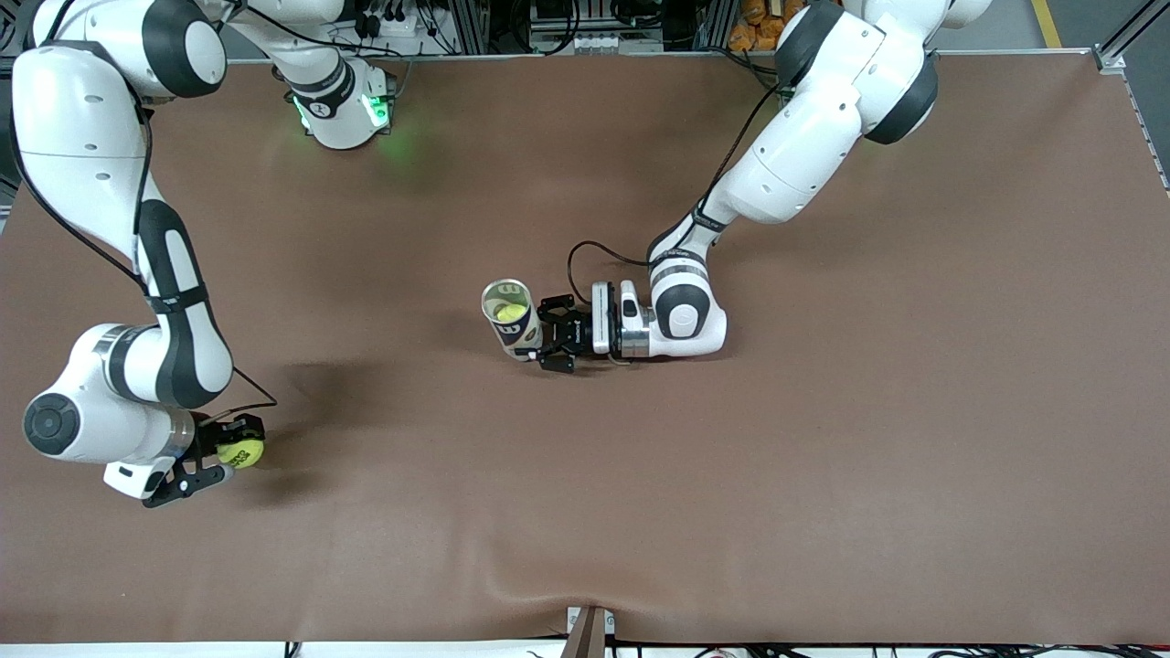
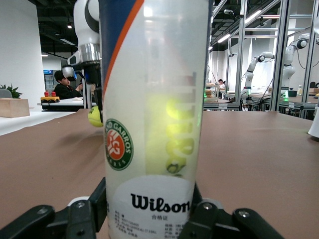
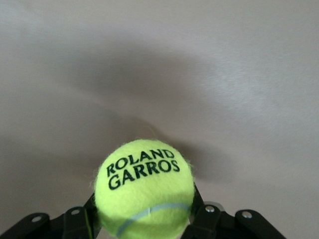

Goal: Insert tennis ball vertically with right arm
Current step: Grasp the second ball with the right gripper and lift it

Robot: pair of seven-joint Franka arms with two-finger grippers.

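Note:
My right gripper has the tennis ball. It will let go of it inside the clear can, on top of the yellow ball [image 1: 507, 307] there.
A yellow tennis ball [image 1: 241, 451] marked ROLAND GARROS [image 3: 144, 191] sits between the fingers of my right gripper [image 1: 228, 454], which is shut on it, near the right arm's end of the table and nearer the front camera. A clear Wilson ball can [image 1: 510, 318] stands upright at the middle of the table with its mouth open and a yellow ball [image 1: 510, 313] inside. My left gripper [image 1: 552, 344] is shut on the can's lower part [image 2: 152, 119]. The right gripper with its ball also shows small in the left wrist view [image 2: 94, 115].
The brown table cover [image 1: 823, 439] lies flat between the two grippers. The right arm's base [image 1: 343, 100] with a green light stands at the table's top edge. A ridge in the cover runs near the front edge [image 1: 585, 585].

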